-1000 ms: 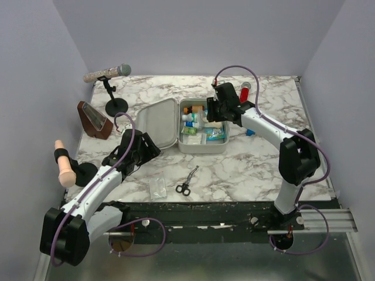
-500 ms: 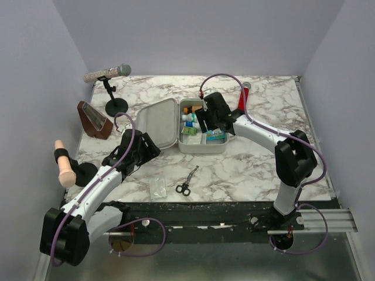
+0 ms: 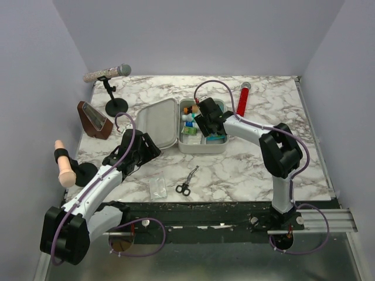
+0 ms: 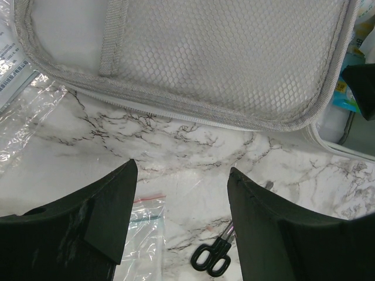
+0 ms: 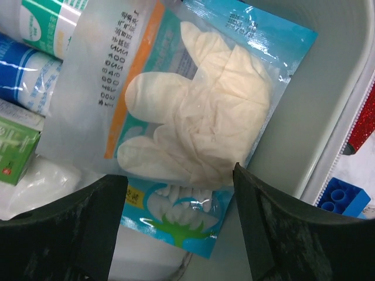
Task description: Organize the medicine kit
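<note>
The glove packet is lying printed side down with its clear end [image 5: 88, 129] over the bottles, so next my right gripper grabs the packet's near edge by the gloves and flips the packet over flat.
The medicine kit [image 3: 203, 150] lies open mid-table, its mesh-lined lid [image 3: 157, 124] flat to the left. Its tray holds small boxes, tubes and packets. My right gripper [image 3: 206, 124] hangs inside the tray. In the right wrist view it [image 5: 180, 175] is open just above a clear packet of pale gloves [image 5: 193, 117], which lies on a teal packet [image 5: 187, 228]; nothing is between the fingers. My left gripper [image 3: 144, 148] rests near the lid's front edge. In the left wrist view it [image 4: 181, 170] is open over bare marble, the lid [image 4: 222, 52] ahead of it.
Black-handled scissors [image 3: 186, 182] and a clear plastic bag [image 3: 157, 187] lie near the front edge. A red cylinder [image 3: 242, 99] lies behind the kit on the right. A microphone stand [image 3: 111, 88] and a brown metronome [image 3: 94, 119] stand back left. A blue brick [image 5: 340, 199] sits beside the tray.
My right gripper has swung left and nearer from the kit's back right corner into the tray, and its jaws have widened. The left arm has stayed still.
</note>
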